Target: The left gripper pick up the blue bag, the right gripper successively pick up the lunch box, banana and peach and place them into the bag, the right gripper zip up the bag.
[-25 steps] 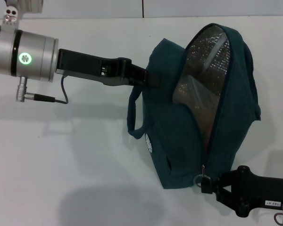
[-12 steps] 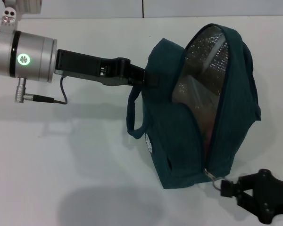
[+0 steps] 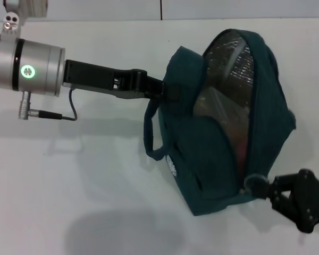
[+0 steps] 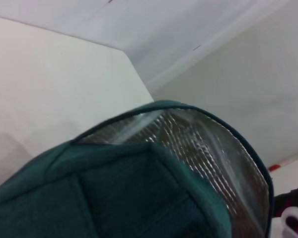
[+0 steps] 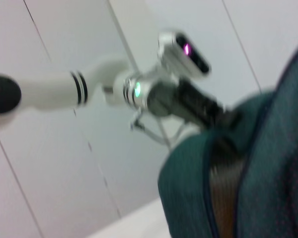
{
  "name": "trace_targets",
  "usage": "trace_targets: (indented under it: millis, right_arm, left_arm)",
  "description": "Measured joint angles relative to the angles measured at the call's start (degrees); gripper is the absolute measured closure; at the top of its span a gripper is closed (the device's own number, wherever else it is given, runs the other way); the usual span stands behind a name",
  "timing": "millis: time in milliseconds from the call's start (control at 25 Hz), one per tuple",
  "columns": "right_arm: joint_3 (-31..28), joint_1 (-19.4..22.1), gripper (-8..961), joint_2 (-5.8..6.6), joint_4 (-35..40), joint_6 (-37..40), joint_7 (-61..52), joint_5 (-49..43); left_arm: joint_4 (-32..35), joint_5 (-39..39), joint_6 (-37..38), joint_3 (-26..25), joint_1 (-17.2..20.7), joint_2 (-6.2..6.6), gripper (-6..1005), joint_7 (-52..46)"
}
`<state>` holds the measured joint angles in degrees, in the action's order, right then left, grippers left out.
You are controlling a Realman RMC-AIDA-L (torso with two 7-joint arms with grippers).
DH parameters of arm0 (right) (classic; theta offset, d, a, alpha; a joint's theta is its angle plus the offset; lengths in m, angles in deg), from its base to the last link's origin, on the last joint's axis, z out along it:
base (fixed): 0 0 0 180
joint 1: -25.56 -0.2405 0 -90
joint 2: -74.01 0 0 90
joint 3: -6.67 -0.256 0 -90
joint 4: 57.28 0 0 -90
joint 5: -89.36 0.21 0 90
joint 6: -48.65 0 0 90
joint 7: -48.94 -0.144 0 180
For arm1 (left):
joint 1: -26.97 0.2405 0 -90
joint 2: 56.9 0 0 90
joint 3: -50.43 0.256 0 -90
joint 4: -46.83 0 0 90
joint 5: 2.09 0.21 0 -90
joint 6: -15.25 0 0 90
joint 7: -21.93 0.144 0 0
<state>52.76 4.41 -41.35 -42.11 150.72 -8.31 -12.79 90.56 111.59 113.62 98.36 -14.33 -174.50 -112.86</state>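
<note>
I have the bag's upper edge pinched in my left gripper by the bag's gaping opening, so next I open it and take the bag's side lower down [image 3: 171, 144] for the zipper to close.
The blue bag [image 3: 223, 133] hangs tilted above the white table. My left gripper [image 3: 169, 90] is shut on its upper left edge. The bag's mouth gapes, showing silver lining [image 3: 236, 53]. Inside are a tan shape [image 3: 212, 103] and a pink patch [image 3: 240, 151]; I cannot tell which items they are. The lunch box, banana and peach are not clearly visible. My right gripper [image 3: 259, 187] sits at the bag's lower right corner, shut on the zipper pull [image 3: 250, 182]. The left wrist view shows the bag's lining [image 4: 208, 153] and fabric [image 4: 114, 198]. The right wrist view shows the bag [image 5: 273, 163] close up.
The white table [image 3: 69, 175] spreads to the left of and below the bag. A loose carry strap [image 3: 149, 133] dangles on the bag's left side. A wall stands behind the table. The right wrist view shows the left arm [image 5: 154, 91] farther off.
My right gripper has swung right and then up at the bag's lower corner, with the zipper pull. The bag's lower end has shifted right and up. The left arm has barely moved.
</note>
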Motion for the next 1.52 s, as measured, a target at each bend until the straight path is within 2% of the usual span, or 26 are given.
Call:
trace_targets:
  millis: [160, 440, 720, 960, 1040, 1320, 1520]
  right_arm:
    - [0.39, -0.58, 936, -0.07, -0.05, 1.56, 0.76, 4.00]
    - [0.64, -1.79, 936, -0.29, -0.32, 1.84, 1.08, 4.78]
    - [0.43, -1.86, 936, -0.38, -0.40, 2.34, 1.29, 5.92]
    - [0.64, -1.91, 936, -0.39, -1.53, 4.75, 3.23, 9.80]
    - [0.65, -2.04, 936, -0.38, -1.66, 5.11, 3.41, 10.37]
    - [0.75, -5.69, 936, -0.54, -3.37, 5.50, 4.06, 16.08]
    - [0.65, -9.15, 937, -0.80, -5.13, 5.50, 4.01, 19.69]
  left_arm:
    - [-0.42, -0.49, 0.37, 0.01, 0.08, -0.19, 949, 2.87]
    - [0.03, -4.50, 0.27, -0.35, 2.36, -1.33, 948, 8.59]
    - [0.18, -12.57, 0.11, -0.46, 6.28, -1.38, 761, 16.03]
    - [1.45, -19.20, 0.76, -0.08, 11.25, -1.77, 622, 25.14]
    - [0.88, -20.24, 1.80, 0.08, 12.68, -1.87, 575, 28.47]
    - [-4.67, -20.23, 5.66, 0.13, 13.72, -1.92, 353, 37.82]
    - [-6.12, -18.95, 5.85, 0.15, 15.77, -1.99, 282, 43.40]
